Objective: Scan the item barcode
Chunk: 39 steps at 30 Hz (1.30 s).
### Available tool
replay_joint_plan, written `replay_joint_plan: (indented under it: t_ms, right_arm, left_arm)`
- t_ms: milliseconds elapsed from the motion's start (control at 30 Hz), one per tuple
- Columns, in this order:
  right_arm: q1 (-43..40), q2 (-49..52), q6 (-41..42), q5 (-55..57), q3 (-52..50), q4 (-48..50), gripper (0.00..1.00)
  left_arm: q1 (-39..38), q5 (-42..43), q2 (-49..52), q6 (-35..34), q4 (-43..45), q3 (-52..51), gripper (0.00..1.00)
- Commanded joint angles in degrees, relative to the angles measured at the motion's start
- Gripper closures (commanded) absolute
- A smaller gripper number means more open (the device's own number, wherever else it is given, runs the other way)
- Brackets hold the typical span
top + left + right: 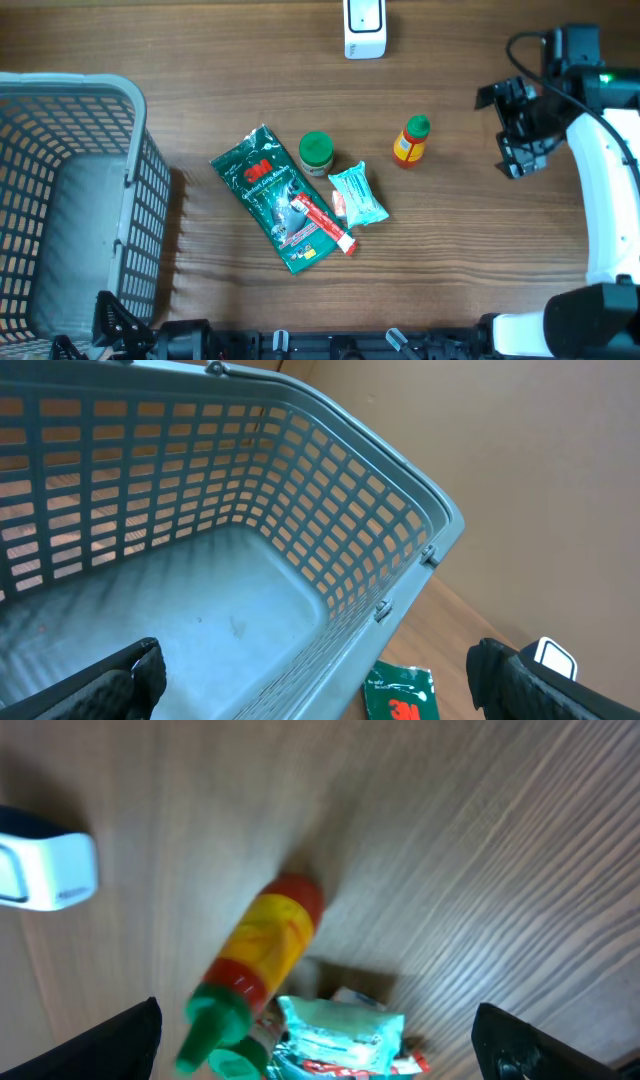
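The yellow label [404, 148] [270, 940] is around the sauce bottle's body, below its green cap. My right gripper will go there next and close on it.
Several items lie mid-table: a green 3M packet [275, 197], a red tube [329, 223] on top of it, a green-lidded jar [316, 153], a teal packet [357, 194] and a yellow-red sauce bottle [411, 140] with a green cap. I cannot make out a barcode on any of them. A white scanner [364, 28] stands at the far edge. My right gripper [505, 130] hangs open to the right of the bottle; the bottle [260, 955] and teal packet [340, 1035] lie ahead of the right gripper [320, 1035]. My left gripper [315, 675] is open over the basket rim, holding nothing.
A large grey mesh basket [140, 190] fills the left side of the table, with nothing inside it in the left wrist view [330, 490]. The 3M packet's corner [400, 695] lies just past its wall. The right arm's white body [610, 200] runs along the right edge.
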Motion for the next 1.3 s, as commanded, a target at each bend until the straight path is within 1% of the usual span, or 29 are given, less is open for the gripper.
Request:
replay_joint_plan:
  t_ms: [0, 100, 200, 333, 500, 567, 667, 767, 933, 1133, 1267]
  right_arm:
    - [-2.60, 0.66, -4.81, -8.26, -7.45, 4.33, 0.00]
    - [-4.28, 1.42, -7.82, -14.21, -13.94, 11.15, 0.00]
    - [-4.31, 2.21, -8.00, -15.08, -16.74, 14.19, 0.00]
    - [-4.33, 3.17, -10.60, -15.06, -16.98, 15.39, 0.00]
    - [-4.33, 5.38, -10.51, -17.77, -16.98, 17.55, 0.00]
    - [-4.42, 8.11, -10.51, -20.70, -16.98, 18.53, 0.00]
    - [-4.44, 13.35, -10.75, -21.31, -16.98, 19.17, 0.00]
    - [-4.72, 17.77, -16.39, -24.92, -16.98, 19.19, 0.00]
    - [-4.87, 20.83, -16.61, -26.01, -16.98, 20.44, 0.00]
    - [-4.85, 23.85, -18.03, -33.55, -16.98, 23.80, 0.00]
    - [-4.85, 25.14, -18.01, -33.94, -16.98, 23.65, 0.00]
  left_arm:
    - [0.20, 0.48, -0.50, -0.39, -1.55, -0.92, 0.00]
    - [0.20, 0.50, -0.50, -0.39, -1.55, -0.92, 0.00]
    - [0.20, 0.48, -0.52, -0.39, -1.55, -0.92, 0.00]
    - [0.20, 0.48, -0.50, -0.39, -1.55, -0.92, 0.00]
    - [0.20, 0.48, -0.50, -0.37, -1.55, -0.92, 0.00]
    - [0.20, 0.48, -0.50, -0.39, -1.55, -0.92, 0.00]
    - [0.20, 0.48, -0.52, -0.39, -1.55, -0.92, 0.00]
    - [0.20, 0.50, -0.52, -0.39, -1.55, -0.92, 0.00]
    - [0.20, 0.48, -0.50, -0.39, -1.55, -0.92, 0.00]
    - [0.20, 0.48, -0.52, -0.39, -1.55, -0.92, 0.00]
    - [0.20, 0.48, -0.52, -0.39, -1.55, -0.92, 0.00]
